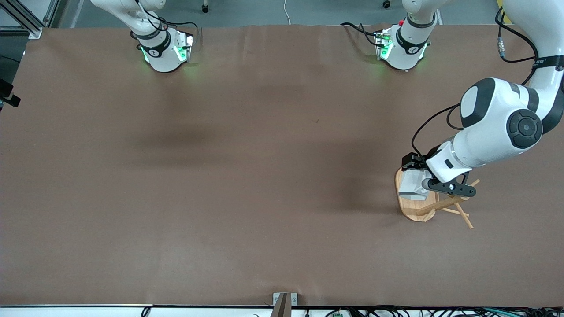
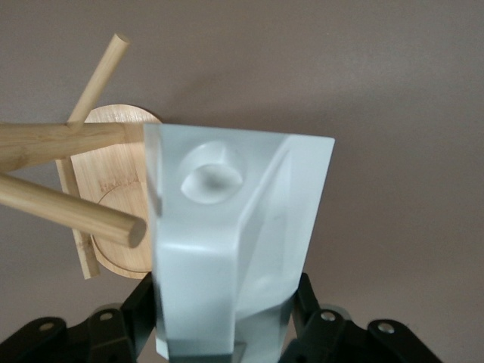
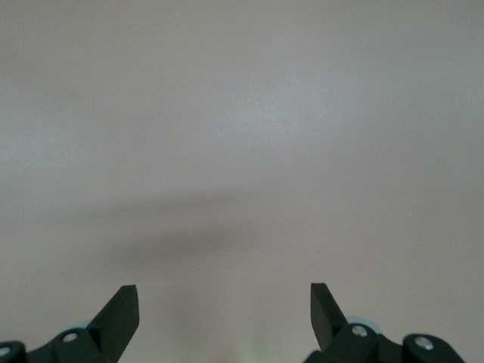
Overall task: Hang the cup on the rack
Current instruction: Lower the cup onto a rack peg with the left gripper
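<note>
My left gripper has the white faceted cup, still in the air beside the post. It will release the cup on the bamboo rack's peg over its oval base (image 1: 434, 200) (image 2: 91, 215).
My left gripper (image 1: 418, 176) is shut on the white faceted cup (image 1: 412, 186) and holds it in the air over the bamboo rack's oval base (image 1: 410, 212). In the left wrist view the cup (image 2: 234, 227) fills the middle between the black fingers (image 2: 140, 318). Its flat tab with the round hole (image 2: 214, 174) faces the camera. The rack's post (image 2: 60, 140) and one peg's tip (image 2: 134, 231) lie right beside the tab's edge; the hole is not on a peg. The rack's pegs (image 1: 460, 213) stick out under the left wrist. My right gripper (image 3: 224, 302) is open and empty over bare table.
The brown table cover (image 1: 246, 176) stretches wide toward the right arm's end. The rack stands near the left arm's end of the table. The two arm bases (image 1: 163, 48) (image 1: 401, 48) stand at the table's edge farthest from the front camera. The right arm waits, its fingertips at the left edge of the front view.
</note>
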Controlling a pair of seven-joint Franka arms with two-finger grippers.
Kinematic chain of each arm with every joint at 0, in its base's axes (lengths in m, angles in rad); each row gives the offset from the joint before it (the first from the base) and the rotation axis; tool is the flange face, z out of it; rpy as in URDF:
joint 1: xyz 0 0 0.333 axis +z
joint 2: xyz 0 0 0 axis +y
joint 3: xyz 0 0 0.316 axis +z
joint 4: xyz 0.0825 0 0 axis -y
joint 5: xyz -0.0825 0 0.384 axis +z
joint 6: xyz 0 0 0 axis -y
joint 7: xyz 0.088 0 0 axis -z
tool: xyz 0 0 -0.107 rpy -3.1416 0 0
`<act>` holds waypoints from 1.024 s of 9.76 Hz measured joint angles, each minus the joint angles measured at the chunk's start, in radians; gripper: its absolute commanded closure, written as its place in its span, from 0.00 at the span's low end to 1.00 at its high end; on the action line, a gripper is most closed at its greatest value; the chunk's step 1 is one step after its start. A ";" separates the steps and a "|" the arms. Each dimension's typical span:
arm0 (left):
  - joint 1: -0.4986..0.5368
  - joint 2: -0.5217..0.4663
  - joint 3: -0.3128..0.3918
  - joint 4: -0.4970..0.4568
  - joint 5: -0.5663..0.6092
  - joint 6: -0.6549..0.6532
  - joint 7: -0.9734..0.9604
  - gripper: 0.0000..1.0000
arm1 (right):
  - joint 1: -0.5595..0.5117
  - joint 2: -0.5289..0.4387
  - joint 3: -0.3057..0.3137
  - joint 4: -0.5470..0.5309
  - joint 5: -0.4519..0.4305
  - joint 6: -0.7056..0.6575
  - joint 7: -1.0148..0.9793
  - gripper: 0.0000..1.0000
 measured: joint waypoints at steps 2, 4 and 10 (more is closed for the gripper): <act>0.000 0.007 0.000 0.001 0.003 0.005 0.001 0.59 | -0.001 0.000 0.000 -0.004 0.000 0.001 0.001 0.00; 0.002 0.012 0.002 0.004 0.003 0.006 0.005 0.59 | -0.001 0.000 0.007 -0.006 0.000 0.003 0.001 0.00; 0.038 0.015 0.004 0.022 0.004 0.006 0.075 0.58 | -0.001 0.000 0.009 -0.006 0.000 0.004 0.001 0.00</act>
